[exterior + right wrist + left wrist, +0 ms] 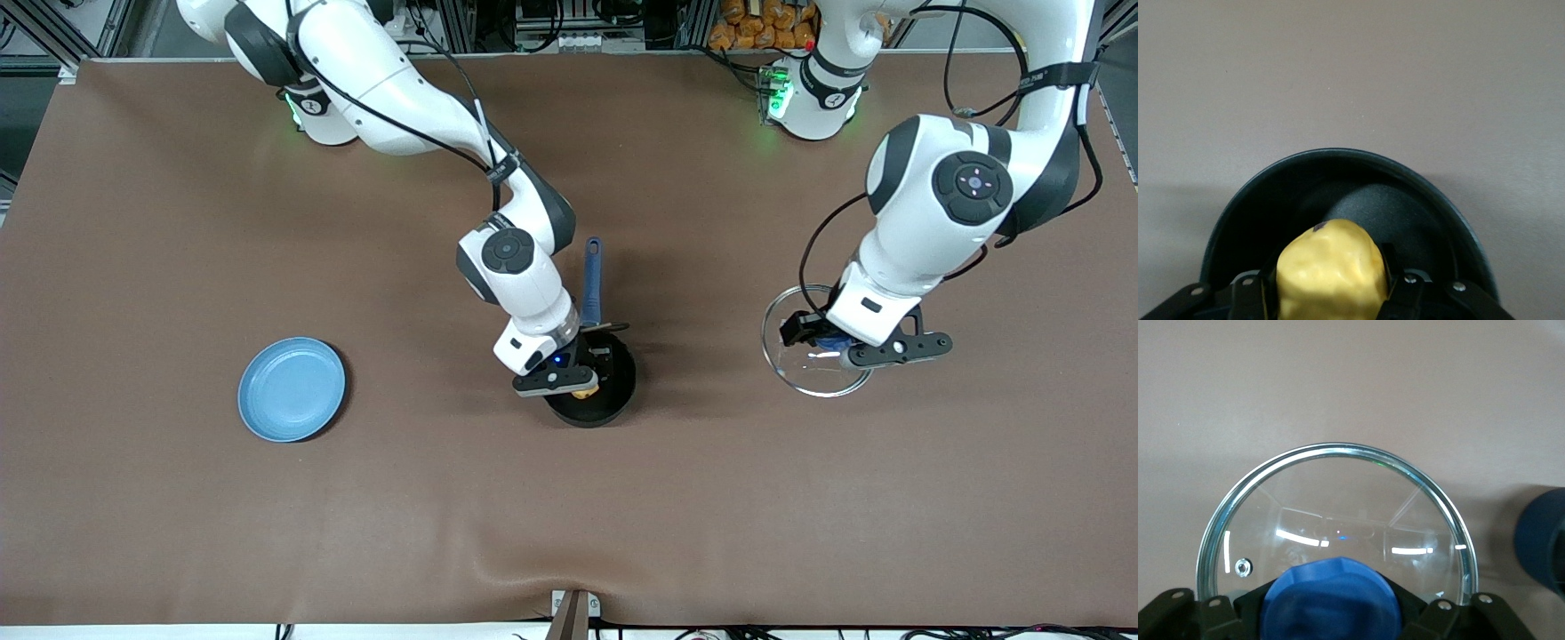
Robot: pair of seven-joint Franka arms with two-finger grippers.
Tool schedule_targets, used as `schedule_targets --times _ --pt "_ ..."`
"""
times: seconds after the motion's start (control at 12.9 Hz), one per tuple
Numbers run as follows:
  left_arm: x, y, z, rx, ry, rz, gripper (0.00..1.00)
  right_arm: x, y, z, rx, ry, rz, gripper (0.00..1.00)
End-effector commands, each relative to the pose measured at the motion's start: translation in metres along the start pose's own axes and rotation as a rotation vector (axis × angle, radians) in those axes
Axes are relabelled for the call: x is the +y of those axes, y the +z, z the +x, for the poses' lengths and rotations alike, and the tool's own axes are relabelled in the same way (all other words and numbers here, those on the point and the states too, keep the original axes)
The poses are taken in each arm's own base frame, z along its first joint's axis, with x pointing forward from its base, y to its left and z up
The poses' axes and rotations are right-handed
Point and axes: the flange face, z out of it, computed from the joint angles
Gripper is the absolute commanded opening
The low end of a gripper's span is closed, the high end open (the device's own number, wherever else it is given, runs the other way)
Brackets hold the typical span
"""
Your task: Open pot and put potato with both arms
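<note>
Next, my right gripper lets go of the yellow potato on the bottom of the black pot, toward the rim (593, 401) (1343, 250) that is opposite the blue handle.
The black pot (615, 398) stands open mid-table, its blue handle (592, 284) pointing toward the robots' bases. My right gripper (582, 380) is low over the pot and shut on the yellow potato (584, 393). In the right wrist view the potato (1331, 267) sits between the fingers (1390, 267), inside the pot's rim (1338, 155). My left gripper (827, 345) is shut on the blue knob (1331, 597) of the glass lid (800, 369), high over the table toward the left arm's end. The lid (1338, 493) does not touch the table.
A round blue plate (292, 389) lies toward the right arm's end of the table, with nothing on it. The brown table (569, 516) has open surface nearer the front camera. A dark blue rounded thing (1541, 543) shows at the left wrist view's edge.
</note>
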Motion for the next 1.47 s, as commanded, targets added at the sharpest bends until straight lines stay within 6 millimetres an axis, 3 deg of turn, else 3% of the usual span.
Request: schedule_targets --times 0.0,0.31,0.54,0.62,0.7,0.85,1.16,1.39 --pt "-0.02 0.029 -0.011 0.027 0.011 -0.027 0.46 -0.006 0.018 0.002 0.037 -0.019 -0.026 0.0" --pt "-0.03 0.089 -0.018 0.04 0.025 -0.03 0.46 -0.008 0.037 -0.01 0.024 -0.017 -0.036 0.0" --pt "-0.036 0.144 -0.023 0.05 0.046 -0.033 0.46 -0.008 0.036 -0.009 0.024 0.007 -0.033 0.0" --pt "-0.051 0.158 -0.021 0.062 0.035 -0.027 0.46 -0.007 0.036 -0.008 0.024 0.008 -0.033 0.38" --pt "-0.057 0.164 -0.022 0.076 0.053 -0.016 0.46 -0.007 0.035 -0.008 0.025 0.009 -0.032 0.5" --pt "-0.06 0.176 -0.025 0.072 0.064 -0.01 0.47 -0.008 0.035 -0.008 0.026 0.005 -0.033 0.85" --pt "-0.066 0.197 -0.023 0.1 0.061 -0.022 0.47 -0.009 0.026 -0.002 0.036 0.001 -0.031 0.97" --pt "-0.065 0.209 -0.024 0.109 0.061 -0.031 0.57 -0.011 -0.017 0.018 0.026 0.018 -0.045 1.0"
